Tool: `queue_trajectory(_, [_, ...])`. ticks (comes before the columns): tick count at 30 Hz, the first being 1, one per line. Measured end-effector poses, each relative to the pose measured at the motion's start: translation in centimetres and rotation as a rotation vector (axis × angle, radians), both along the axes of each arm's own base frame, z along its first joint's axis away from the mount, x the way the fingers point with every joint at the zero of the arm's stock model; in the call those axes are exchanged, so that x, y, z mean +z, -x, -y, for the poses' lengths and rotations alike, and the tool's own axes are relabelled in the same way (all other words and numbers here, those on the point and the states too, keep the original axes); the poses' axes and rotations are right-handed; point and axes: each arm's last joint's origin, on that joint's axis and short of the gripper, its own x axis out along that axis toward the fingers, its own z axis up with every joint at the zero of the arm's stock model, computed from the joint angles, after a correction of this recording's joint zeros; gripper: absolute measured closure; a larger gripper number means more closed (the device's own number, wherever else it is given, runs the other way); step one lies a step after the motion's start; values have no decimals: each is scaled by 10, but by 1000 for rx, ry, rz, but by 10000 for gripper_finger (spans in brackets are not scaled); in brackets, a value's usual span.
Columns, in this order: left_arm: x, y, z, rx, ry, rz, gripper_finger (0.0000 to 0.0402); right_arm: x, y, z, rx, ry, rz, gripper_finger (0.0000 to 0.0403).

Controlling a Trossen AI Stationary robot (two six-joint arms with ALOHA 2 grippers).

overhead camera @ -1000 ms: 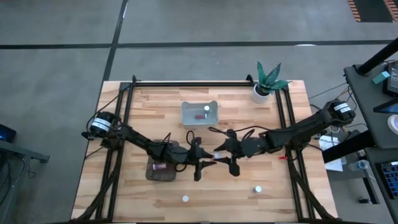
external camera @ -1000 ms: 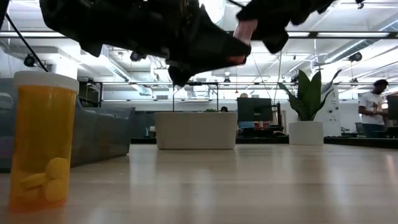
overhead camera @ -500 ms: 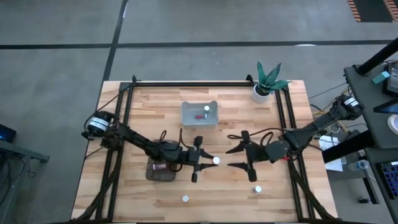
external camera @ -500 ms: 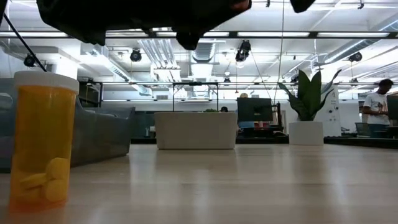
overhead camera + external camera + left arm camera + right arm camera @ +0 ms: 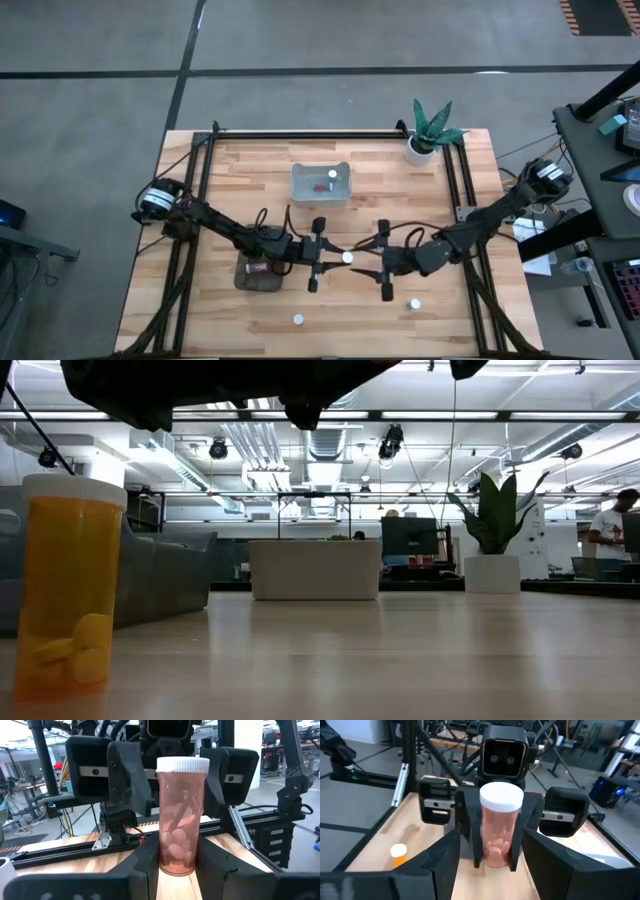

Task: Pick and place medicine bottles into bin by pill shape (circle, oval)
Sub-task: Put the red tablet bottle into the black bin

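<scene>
Left gripper holds the pink bottle low; right gripper should move in next, and the left gripper will retake just under the bottle's cap (image 5: 181,781).
A pink see-through medicine bottle (image 5: 179,820) with a round white cap (image 5: 347,258) stands upright in my left gripper (image 5: 336,258), above the middle of the table. It also shows in the right wrist view (image 5: 498,832). My right gripper (image 5: 368,262) faces it from the table's right. It is open, and its fingers (image 5: 437,865) stand wide on either side of the bottle without touching it. My left gripper pinches the lower part of the bottle's body (image 5: 176,862) between its two fingers, one on each side (image 5: 468,832). The fingers come level from the table's left. The bottle stands upright, cap up, lifted clear of the table.
A clear bin (image 5: 321,184) at the far middle holds a bottle. A dark bin (image 5: 258,275) lies under my left arm. Loose bottles stand near the front edge (image 5: 298,320) (image 5: 414,303); an amber one (image 5: 70,595) is close in the low view. A plant pot (image 5: 418,150) stands far right.
My right gripper has drawn back from the bottle toward the table's right edge, then come part of the way back toward it, a little nearer the front edge. My left gripper has raised the bottle a little and tipped it upright.
</scene>
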Motion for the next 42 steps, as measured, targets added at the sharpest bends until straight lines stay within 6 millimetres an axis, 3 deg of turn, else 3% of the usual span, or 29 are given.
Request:
queue_trajectory(21, [2,-2,-2,26,-46,7,324,-11,-15,3,-36,21,20,210])
queue_trajectory(29, [1,-2,-2,27,-45,5,318,-11,-15,3,-35,21,20,245])
queue_trajectory(42, [1,-2,-3,34,-38,3,255,-12,-15,3,-33,23,15,308])
